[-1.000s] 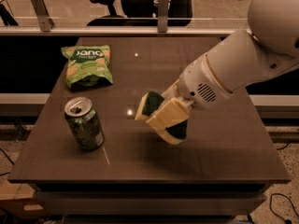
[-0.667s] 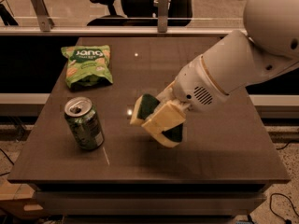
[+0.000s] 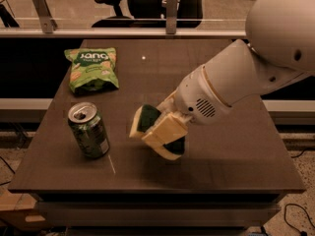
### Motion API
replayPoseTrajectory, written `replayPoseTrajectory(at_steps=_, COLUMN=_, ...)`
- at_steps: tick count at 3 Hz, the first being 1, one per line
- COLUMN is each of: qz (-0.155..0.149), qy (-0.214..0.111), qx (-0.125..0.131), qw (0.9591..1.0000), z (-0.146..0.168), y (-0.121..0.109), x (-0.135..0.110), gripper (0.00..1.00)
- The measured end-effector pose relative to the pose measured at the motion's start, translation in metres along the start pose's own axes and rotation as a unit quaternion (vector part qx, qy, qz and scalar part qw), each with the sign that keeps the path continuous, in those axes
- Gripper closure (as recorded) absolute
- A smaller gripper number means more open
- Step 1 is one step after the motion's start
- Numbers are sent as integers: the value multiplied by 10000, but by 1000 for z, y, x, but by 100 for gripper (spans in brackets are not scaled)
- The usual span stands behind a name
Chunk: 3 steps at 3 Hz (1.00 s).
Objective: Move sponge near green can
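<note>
Next, I set the sponge down with my gripper on the brown table a short gap [image 3: 150, 137] beside the green can.
The green can [image 3: 88, 130] stands upright near the table's front left, its silver top open. My gripper [image 3: 160, 132] is just right of the can, a short gap away, and is shut on the sponge [image 3: 145, 118]. The sponge's dark green top and pale yellow foam edge show between the cream-coloured fingers [image 3: 165, 130]. It is held tilted, low over the table. Part of the sponge is hidden behind the fingers.
A flat green snack bag [image 3: 92, 68] with white lettering lies at the back left of the brown table [image 3: 231, 156]. My white arm [image 3: 236, 82] crosses in from the upper right. Office chairs and a glass rail stand behind the table.
My gripper has moved left with the sponge, closing the gap to the green can. The can and the snack bag have not moved.
</note>
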<state>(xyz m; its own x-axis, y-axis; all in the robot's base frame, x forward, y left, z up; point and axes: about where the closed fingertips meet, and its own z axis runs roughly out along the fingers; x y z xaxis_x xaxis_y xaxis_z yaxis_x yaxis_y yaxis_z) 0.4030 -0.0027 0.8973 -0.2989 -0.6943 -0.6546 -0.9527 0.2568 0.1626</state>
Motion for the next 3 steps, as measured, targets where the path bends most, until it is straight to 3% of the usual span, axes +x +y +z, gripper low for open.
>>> replayPoseTrajectory(at_steps=3, qz=106, qy=-352, qx=-104, qw=9993, z=21, y=-6, x=-1, gripper=100)
